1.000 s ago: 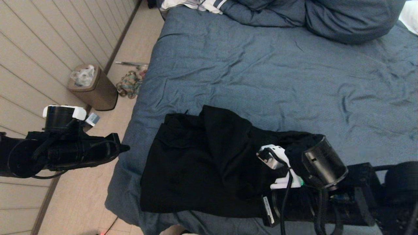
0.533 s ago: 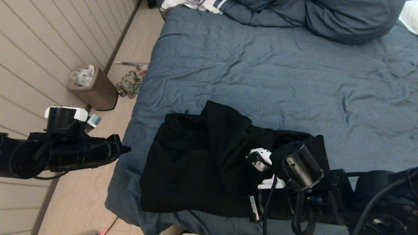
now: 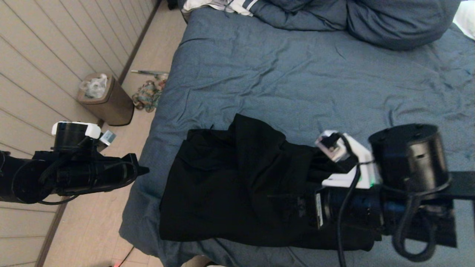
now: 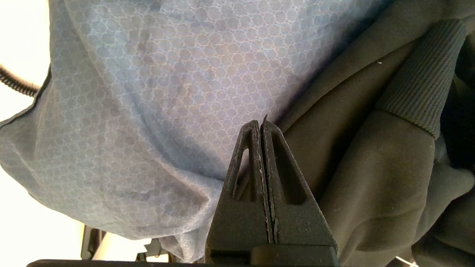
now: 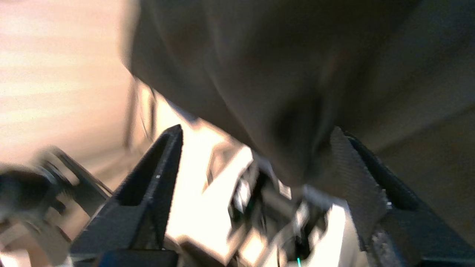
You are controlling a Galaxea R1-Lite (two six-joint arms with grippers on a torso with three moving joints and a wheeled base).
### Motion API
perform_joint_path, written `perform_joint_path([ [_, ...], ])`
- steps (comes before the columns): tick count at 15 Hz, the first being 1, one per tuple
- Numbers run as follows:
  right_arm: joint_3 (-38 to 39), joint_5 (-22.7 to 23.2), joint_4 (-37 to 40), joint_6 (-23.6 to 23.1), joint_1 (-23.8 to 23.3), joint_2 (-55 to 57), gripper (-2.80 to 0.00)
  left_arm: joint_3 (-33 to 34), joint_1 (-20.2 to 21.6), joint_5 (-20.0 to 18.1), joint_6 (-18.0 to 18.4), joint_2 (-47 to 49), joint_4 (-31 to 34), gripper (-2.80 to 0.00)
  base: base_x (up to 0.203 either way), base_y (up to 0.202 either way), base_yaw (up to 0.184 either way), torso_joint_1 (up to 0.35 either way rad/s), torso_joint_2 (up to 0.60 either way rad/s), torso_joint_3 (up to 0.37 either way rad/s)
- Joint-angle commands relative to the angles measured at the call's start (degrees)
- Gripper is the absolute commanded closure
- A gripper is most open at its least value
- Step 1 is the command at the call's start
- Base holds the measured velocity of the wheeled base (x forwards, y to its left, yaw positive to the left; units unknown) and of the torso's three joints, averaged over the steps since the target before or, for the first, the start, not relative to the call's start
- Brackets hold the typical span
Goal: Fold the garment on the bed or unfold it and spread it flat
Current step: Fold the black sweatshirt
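The black garment's raised fold [image 3: 256, 148], near the garment's edge toward the pillows, should be where my right gripper goes next and closes.
The black garment [image 3: 222, 185] lies folded in a rough rectangle on the near left part of the blue bed [image 3: 297, 74]. My right arm [image 3: 371, 185] hovers over the garment's right end, and its fingers are lost against the black cloth in the head view. In the right wrist view my right gripper [image 5: 256, 148] is open wide, with a fold of the garment [image 5: 297, 74] sagging loose between the jaws. My left gripper [image 3: 143, 170] is shut and empty beside the bed's left edge. Its tips [image 4: 259, 124] point at the duvet next to a ribbed cuff [image 4: 423, 85].
Blue pillows [image 3: 397, 22] and a white striped cloth [image 3: 222, 5] lie at the head of the bed. On the floor left of the bed stand a brown bin [image 3: 105, 98] and a colourful cloth heap [image 3: 146, 96], against a panelled wall.
My right gripper has gone from shut to open, letting go of the garment, and the right arm has lifted up and to the right. The left arm has barely moved.
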Motion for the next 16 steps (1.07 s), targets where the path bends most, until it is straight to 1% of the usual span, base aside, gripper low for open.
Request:
perform_joint_path([
  [1, -4.51, -0.09, 2.65, 0.04, -1.86, -5.49, 0.0, -0.09, -0.04, -0.07, -0.18, 0.3, -0.13, 0.0, 0.0, 0.0, 0.0, 0.0, 0.0, 0.0],
  [2, -7.5, -0.2, 5.12, 0.0, -4.25, -5.52, 0.0, -0.09, -0.04, -0.07, -0.18, 0.22, -0.13, 0.0, 0.0, 0.0, 0.0, 0.0, 0.0, 0.0],
  [3, -10.17, -0.09, 6.08, -0.11, -6.61, -4.37, 0.0, -0.09, -0.04, -0.07, -0.18, 0.21, -0.13, 0.0, 0.0, 0.0, 0.0, 0.0, 0.0, 0.0],
  [4, -12.1, -0.03, 6.37, -0.51, -7.94, -1.63, 0.0, -0.09, -0.04, -0.07, -0.18, 0.21, -0.13, 0.0, 0.0, 0.0, 0.0, 0.0, 0.0, 0.0],
  [5, -14.69, 0.0, 6.52, -1.17, -9.49, 2.08, 0.0, -0.09, -0.04, -0.19, -0.18, 0.21, -0.13, 0.0, 0.0, 0.0, 0.0, 0.0, 0.0, 0.0],
  [7, -22.4, 0.06, 6.74, -1.75, -12.08, 11.53, 0.0, 0.0, -0.12, -0.51, -0.18, 0.3, -0.13, 0.0, 0.0, 0.0, 0.0, 0.0, 0.0, 0.0],
  [9, -29.82, -0.04, 7.07, -1.24, -13.3, 20.85, 0.0, 0.11, -0.48, -0.37, -0.18, 0.3, -0.13, 0.0, 0.0, 0.0, 0.0, 0.0, 0.0, 0.0],
  [11, -35.76, -0.37, 7.21, 1.1, -13.57, 27.89, 0.0, 0.26, -0.56, -0.34, -0.18, 0.21, -0.13, 0.0, 0.0, 0.0, 0.0, 0.0, 0.0, 0.0],
  [12, -37.44, -0.71, 7.32, 2.47, -13.07, 29.38, 0.0, 0.26, -0.56, -0.42, -0.18, 0.21, -0.13, 0.0, 0.0, 0.0, 0.0, 0.0, 0.0, 0.0],
  [13, -36.94, -0.87, 7.37, 2.84, -11.73, 29.18, 0.0, 0.26, -0.56, -0.34, -0.18, 0.12, -0.13, 0.0, 0.0, 0.0, 0.0, 0.0, 0.0, 0.0],
  [15, -31.72, -1.22, 7.16, 2.93, -9.56, 26.15, 0.0, 0.26, -0.56, -0.34, -0.18, 0.14, -0.13, 0.0, 0.0, 0.0, 0.0, 0.0, 0.0, 0.0],
  [16, -27.78, -1.35, 6.98, 2.87, -8.27, 23.73, 0.0, 0.26, -0.56, -0.34, -0.18, 0.26, -0.13, 0.0, 0.0, 0.0, 0.0, 0.0, 0.0, 0.0],
])
